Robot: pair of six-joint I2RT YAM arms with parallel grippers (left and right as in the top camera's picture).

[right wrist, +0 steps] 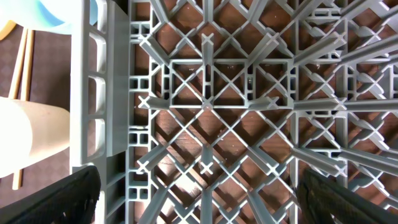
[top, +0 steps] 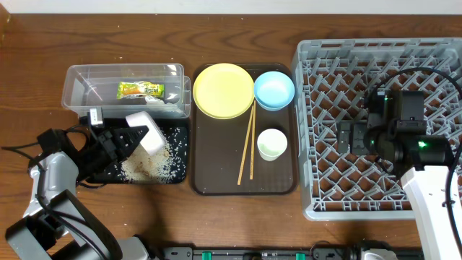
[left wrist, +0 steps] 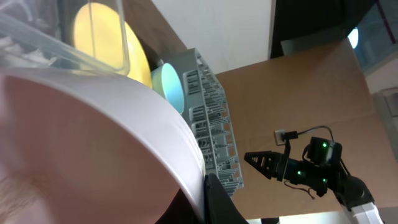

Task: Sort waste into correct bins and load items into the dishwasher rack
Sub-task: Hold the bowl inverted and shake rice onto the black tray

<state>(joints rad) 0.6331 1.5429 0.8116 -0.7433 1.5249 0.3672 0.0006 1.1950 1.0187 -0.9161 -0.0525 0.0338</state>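
Note:
My left gripper will set the white bowl down on the dark brown serving tray (top: pixel 219 149) beside the chopsticks, near the yellow plate.
My left gripper (top: pixel 130 139) is shut on the rim of the white bowl (top: pixel 149 130) and holds it tilted over the black tray (top: pixel 182 155), where white rice grains (top: pixel 144 167) lie spread. In the left wrist view the bowl (left wrist: pixel 93 143) fills the lower left of the frame, with a finger (left wrist: pixel 208 196) on its rim. The green-and-yellow wrapper (top: pixel 141 89) lies in the clear tub (top: pixel 79 87). My right gripper (top: pixel 346 137) is open and empty over the grey rack (top: pixel 310 130); its fingers (right wrist: pixel 208 199) straddle the lattice (right wrist: pixel 205 106). A white tissue scrap lies just below it.
The dark brown serving tray (top: pixel 209 173) holds the yellow plate (top: pixel 222 89), the light blue bowl (top: pixel 274 89), the small white cup (top: pixel 271 144) and the chopsticks (top: pixel 249 144). The cup (right wrist: pixel 31 140) also shows left of the rack wall in the right wrist view.

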